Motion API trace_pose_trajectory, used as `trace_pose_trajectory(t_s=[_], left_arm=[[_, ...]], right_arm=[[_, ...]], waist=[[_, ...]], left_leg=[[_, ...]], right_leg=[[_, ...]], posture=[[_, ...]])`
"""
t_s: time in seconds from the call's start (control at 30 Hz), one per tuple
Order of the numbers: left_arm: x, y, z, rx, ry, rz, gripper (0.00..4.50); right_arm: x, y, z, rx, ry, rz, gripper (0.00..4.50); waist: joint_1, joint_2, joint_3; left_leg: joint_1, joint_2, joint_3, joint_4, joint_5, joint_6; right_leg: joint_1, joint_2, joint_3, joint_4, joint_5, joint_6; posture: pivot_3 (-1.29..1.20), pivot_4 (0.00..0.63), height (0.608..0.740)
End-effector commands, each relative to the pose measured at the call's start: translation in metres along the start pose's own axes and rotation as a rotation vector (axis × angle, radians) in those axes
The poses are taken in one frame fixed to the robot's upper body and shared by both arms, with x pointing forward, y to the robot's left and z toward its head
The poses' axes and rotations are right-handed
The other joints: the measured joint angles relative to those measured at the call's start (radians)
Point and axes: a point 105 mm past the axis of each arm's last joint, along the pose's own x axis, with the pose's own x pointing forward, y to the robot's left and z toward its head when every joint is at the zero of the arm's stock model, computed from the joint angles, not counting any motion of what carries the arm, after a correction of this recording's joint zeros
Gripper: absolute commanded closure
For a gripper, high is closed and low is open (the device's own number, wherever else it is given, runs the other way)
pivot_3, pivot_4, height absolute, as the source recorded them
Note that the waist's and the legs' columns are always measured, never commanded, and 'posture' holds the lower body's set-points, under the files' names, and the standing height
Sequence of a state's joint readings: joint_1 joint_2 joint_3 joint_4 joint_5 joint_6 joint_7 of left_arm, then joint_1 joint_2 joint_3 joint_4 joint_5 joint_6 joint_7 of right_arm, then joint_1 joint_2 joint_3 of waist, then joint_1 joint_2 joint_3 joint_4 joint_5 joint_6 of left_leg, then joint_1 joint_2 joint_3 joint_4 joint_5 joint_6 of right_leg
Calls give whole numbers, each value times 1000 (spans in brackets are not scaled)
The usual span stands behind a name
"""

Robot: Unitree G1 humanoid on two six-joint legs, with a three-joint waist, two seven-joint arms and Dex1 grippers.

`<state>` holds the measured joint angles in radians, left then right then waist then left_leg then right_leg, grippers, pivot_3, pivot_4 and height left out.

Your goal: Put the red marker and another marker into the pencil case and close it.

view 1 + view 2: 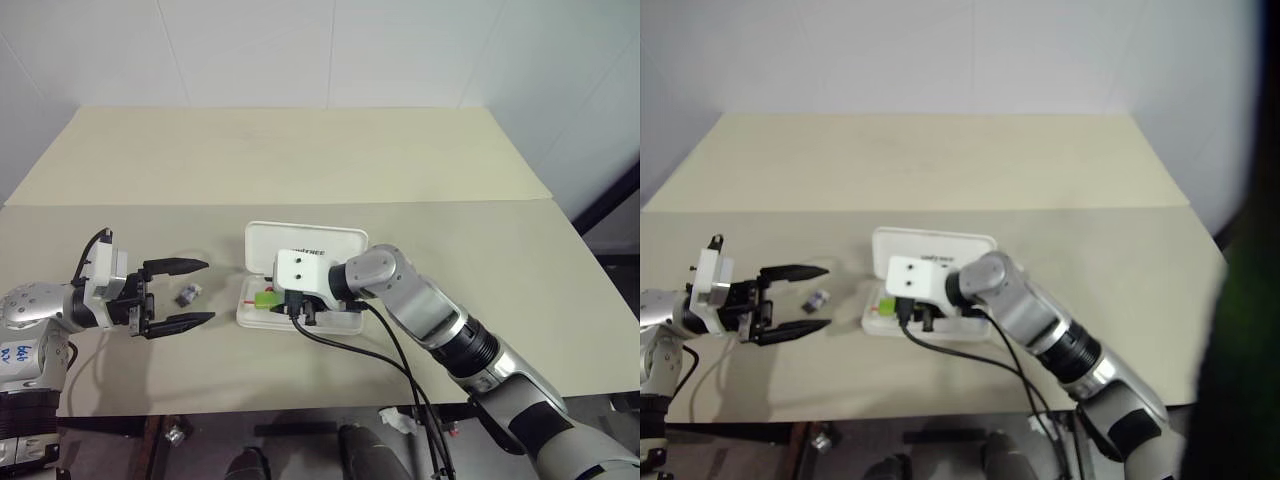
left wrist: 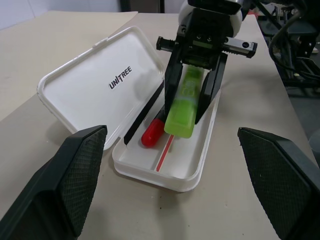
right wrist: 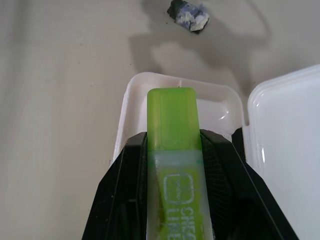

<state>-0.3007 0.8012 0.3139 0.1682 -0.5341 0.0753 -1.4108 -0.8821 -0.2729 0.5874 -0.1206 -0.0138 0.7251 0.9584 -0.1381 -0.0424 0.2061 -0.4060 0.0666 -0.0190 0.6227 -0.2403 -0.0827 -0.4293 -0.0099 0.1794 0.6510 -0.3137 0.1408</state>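
Next, my right gripper lets go of the lime-green marker along the near side of the white pencil case's tray (image 1: pixel 277 317).
The white pencil case (image 2: pixel 80 95) lies open on the table, its lid with the black "UNITREE" lettering tipped back. The red marker (image 2: pixel 152 134) rests in the case's tray (image 2: pixel 186 176), its black end toward the right. My right gripper (image 3: pixel 172 145) is shut on the lime-green marker (image 2: pixel 183 105) and holds it slanted just above the tray, beside the red marker. My left gripper (image 1: pixel 208 292) stands open to the left of the case (image 1: pixel 300 240), level with the table, nothing between its fingers.
A small dark crumpled scrap (image 1: pixel 187 294) lies on the table below my left gripper's open fingers. The tan table (image 1: pixel 300 160) stretches far back toward a white wall. Black cables hang from my right arm over the table's front edge.
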Motion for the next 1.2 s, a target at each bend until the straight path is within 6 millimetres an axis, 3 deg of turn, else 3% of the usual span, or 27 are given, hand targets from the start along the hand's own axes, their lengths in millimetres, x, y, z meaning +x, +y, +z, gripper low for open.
trace_pose_trajectory(t_s=[0.03,0.7,0.97,1.2], left_arm=[[-5,1,12,46,-19,12,0],[-8,1,15,49,-17,10,0],[-8,1,15,51,-17,13,0],[-8,1,15,51,-18,20,0]], right_arm=[[1,2,12,-9,-26,-19,3380],[18,9,8,65,-37,15,3380],[23,3,4,74,-24,-9,3380],[18,2,10,97,-41,7,950]], waist=[[0,0,0],[-2,-1,0],[-2,-1,-1],[-3,-1,-1]], left_leg=[[0,0,0,0,0,0],[0,0,0,2,0,0],[0,0,0,2,0,0],[0,0,0,1,0,0]], right_leg=[[0,0,0,1,0,0],[0,0,0,2,0,0],[0,0,0,2,0,0],[0,0,0,1,0,0]], posture=[[0,150,740],[0,150,740],[0,150,740],[0,150,740]])
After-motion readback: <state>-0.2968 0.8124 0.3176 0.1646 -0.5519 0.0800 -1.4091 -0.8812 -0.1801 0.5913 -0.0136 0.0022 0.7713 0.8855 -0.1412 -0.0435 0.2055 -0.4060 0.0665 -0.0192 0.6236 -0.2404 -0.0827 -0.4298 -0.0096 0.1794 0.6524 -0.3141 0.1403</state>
